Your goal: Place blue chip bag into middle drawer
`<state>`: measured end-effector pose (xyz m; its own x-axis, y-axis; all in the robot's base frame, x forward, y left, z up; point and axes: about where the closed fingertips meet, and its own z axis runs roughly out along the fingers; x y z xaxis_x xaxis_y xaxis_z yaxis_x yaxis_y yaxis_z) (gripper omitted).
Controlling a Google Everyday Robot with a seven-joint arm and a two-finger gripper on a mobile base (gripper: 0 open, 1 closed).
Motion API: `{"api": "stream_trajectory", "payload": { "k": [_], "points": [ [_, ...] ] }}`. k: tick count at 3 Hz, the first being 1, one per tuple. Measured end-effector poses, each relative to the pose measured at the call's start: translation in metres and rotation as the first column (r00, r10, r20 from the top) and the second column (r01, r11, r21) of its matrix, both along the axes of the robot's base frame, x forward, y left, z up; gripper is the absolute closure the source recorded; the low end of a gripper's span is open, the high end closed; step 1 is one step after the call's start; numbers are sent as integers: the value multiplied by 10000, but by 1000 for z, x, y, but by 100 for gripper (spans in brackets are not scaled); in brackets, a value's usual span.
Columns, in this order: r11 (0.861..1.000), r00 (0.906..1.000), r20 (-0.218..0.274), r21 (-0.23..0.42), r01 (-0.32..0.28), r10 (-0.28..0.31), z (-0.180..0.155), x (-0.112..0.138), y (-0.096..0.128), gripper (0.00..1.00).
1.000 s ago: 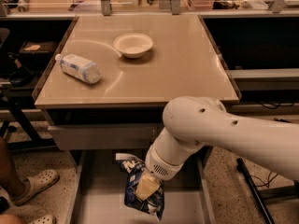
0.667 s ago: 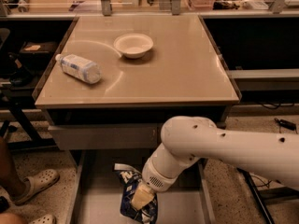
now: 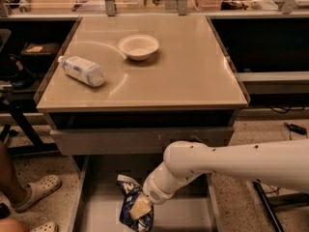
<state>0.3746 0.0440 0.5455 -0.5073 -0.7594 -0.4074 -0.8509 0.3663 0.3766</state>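
The robot's gripper should release the blue chip bag on the middle drawer's light-grey bottom (image 3: 124, 202), toward the drawer's side nearer the white clogs.
The blue chip bag (image 3: 131, 208), dark blue with white lettering, hangs crumpled over the open middle drawer (image 3: 101, 211), low in the camera view. My gripper (image 3: 141, 208) reaches down from the white arm (image 3: 231, 163) and is shut on the bag, holding it just above the drawer's light-grey floor. The gripper's fingertips are mostly hidden by the bag and wrist. The drawer is pulled out below the grey drawer front panel (image 3: 96, 141).
On the tan tabletop (image 3: 193, 71) lie a clear plastic water bottle (image 3: 82, 70) on its side and a white bowl (image 3: 138, 47). A person's feet in white clogs (image 3: 34, 192) stand left of the drawer. Shelves and cables are at the right.
My arm has swung lower and to the left, carrying the chip bag down toward the drawer floor and left of where it hung.
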Motion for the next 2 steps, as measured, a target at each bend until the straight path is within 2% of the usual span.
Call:
{"api": "stream_trajectory", "payload": {
  "k": [2],
  "points": [
    [9996,9997,-242,246,104,-98,-15,-2,4,100]
  ]
}}
